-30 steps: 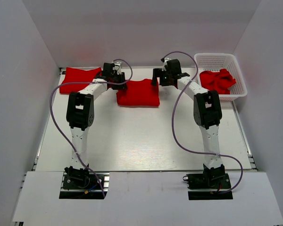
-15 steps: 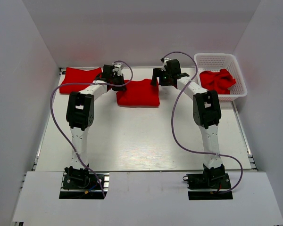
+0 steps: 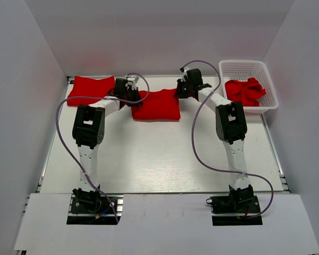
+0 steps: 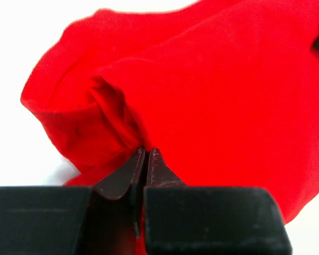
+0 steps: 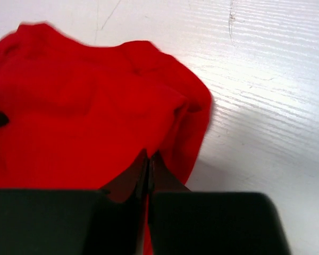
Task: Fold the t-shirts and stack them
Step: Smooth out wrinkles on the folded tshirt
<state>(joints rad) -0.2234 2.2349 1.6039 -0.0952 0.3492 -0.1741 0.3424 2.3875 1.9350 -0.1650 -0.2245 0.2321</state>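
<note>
I have only a thin bit of cloth pinched in my left gripper at the middle t-shirt's corner, so next I open it and grip a thick bunch of layers (image 4: 121, 117) before stacking that t-shirt.
A folded red t-shirt (image 3: 156, 105) lies at the far middle of the table. My left gripper (image 3: 134, 98) is at its far left corner, jaws shut on a bunched fold of the red cloth (image 4: 111, 117), tips (image 4: 146, 151) buried in it. At the far right corner, my right gripper (image 3: 179, 92) is shut on the shirt's edge (image 5: 95, 111), tips (image 5: 149, 155) pressed together in the fabric. A second folded t-shirt (image 3: 90, 89) lies at the far left. A crumpled t-shirt (image 3: 245, 90) sits in the basket.
The white mesh basket (image 3: 242, 63) stands at the far right corner of the white table (image 3: 159, 154). White walls close in the left, right and back sides. Purple cables loop from both arms over the table.
Both grippers have closed onto the middle t-shirt's far corners. The right gripper has shifted left and down onto the cloth; the left has settled at the shirt's left corner.
</note>
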